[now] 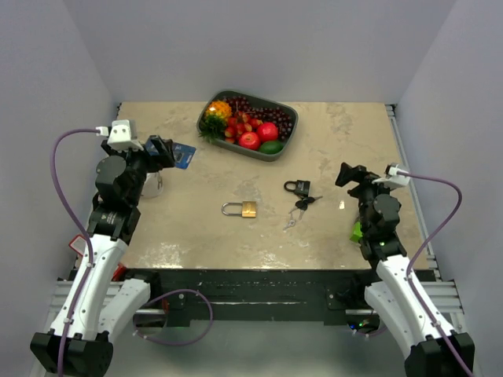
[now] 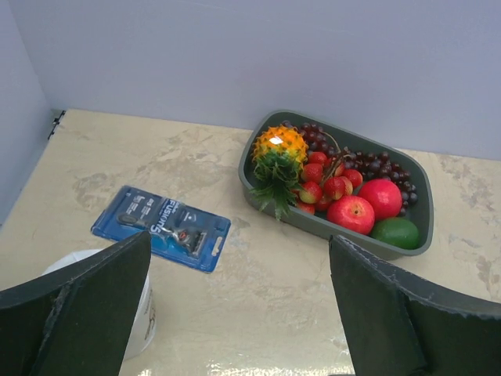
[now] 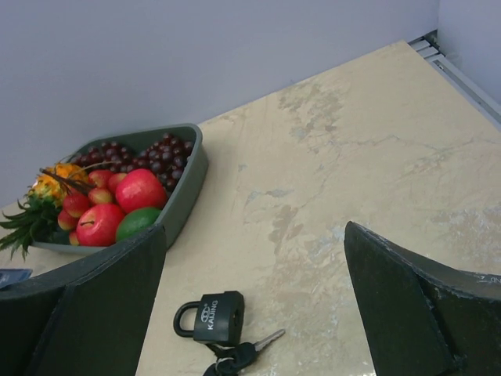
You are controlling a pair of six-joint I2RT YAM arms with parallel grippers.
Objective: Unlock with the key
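Observation:
My right gripper is going to close on the head of the small silver key (image 1: pixel 288 227) that lies loose just in front of the black-headed keys.
A black padlock (image 1: pixel 297 187) lies on the table right of centre, with black-headed keys (image 1: pixel 303 203) on a ring beside it. In the right wrist view the padlock (image 3: pixel 215 317) and a key (image 3: pixel 257 347) lie low between my fingers. A brass padlock (image 1: pixel 242 209) with a silver shackle lies near the middle. My right gripper (image 1: pixel 348 174) is open and empty, to the right of the black padlock. My left gripper (image 1: pixel 161 151) is open and empty at the far left, above a blue razor pack (image 2: pixel 160 227).
A grey tray (image 1: pixel 284 147) of fruit stands at the back centre; it also shows in the left wrist view (image 2: pixel 337 229). A white cup (image 2: pixel 141 313) stands by the left arm. A green object (image 1: pixel 356 232) lies under the right arm.

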